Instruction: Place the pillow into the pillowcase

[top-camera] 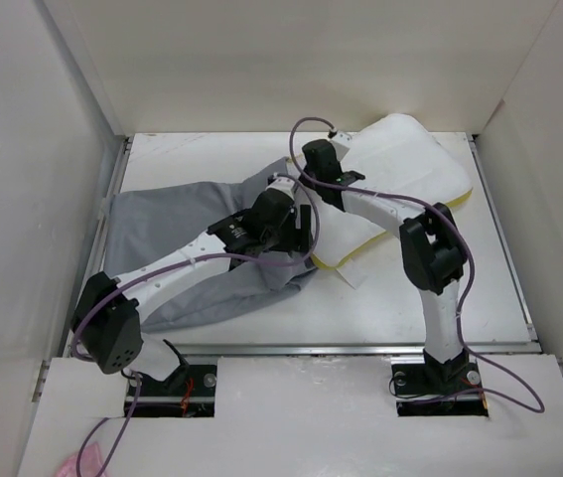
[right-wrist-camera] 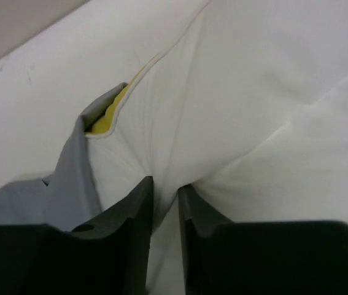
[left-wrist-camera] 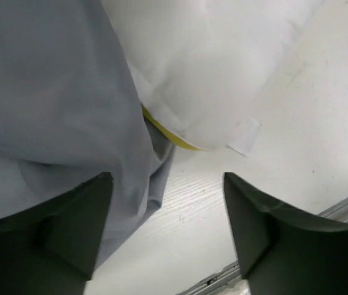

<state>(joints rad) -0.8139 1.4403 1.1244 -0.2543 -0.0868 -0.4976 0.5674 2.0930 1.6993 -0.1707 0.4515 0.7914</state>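
The robot's right gripper pinches the pillow close to the pillowcase's edge, so it should take the pillow farther in before (top-camera: 329, 207) the left gripper pulls the pillowcase over it.
The white pillow (top-camera: 400, 169) lies at the back right, its yellow trim along the near edge. Its left end meets the mouth of the grey pillowcase (top-camera: 172, 224), which lies wrinkled on the left. My right gripper (top-camera: 323, 184) is over the pillow's left end. In the right wrist view it (right-wrist-camera: 166, 190) is shut on a pinch of the pillow (right-wrist-camera: 253, 92), with the pillowcase edge (right-wrist-camera: 69, 172) beside it. My left gripper (top-camera: 296, 231) is at the pillowcase mouth. In the left wrist view it (left-wrist-camera: 167, 209) is open wide above the table. The pillowcase (left-wrist-camera: 45, 92) hangs beside its left finger, next to the pillow (left-wrist-camera: 210, 67).
White walls enclose the table (top-camera: 440, 298) on three sides. A metal rail (top-camera: 360, 348) runs along the front edge. A small white tag (left-wrist-camera: 244, 136) sticks out of the pillow's corner. Something pink (top-camera: 72, 465) lies off the table at the bottom left.
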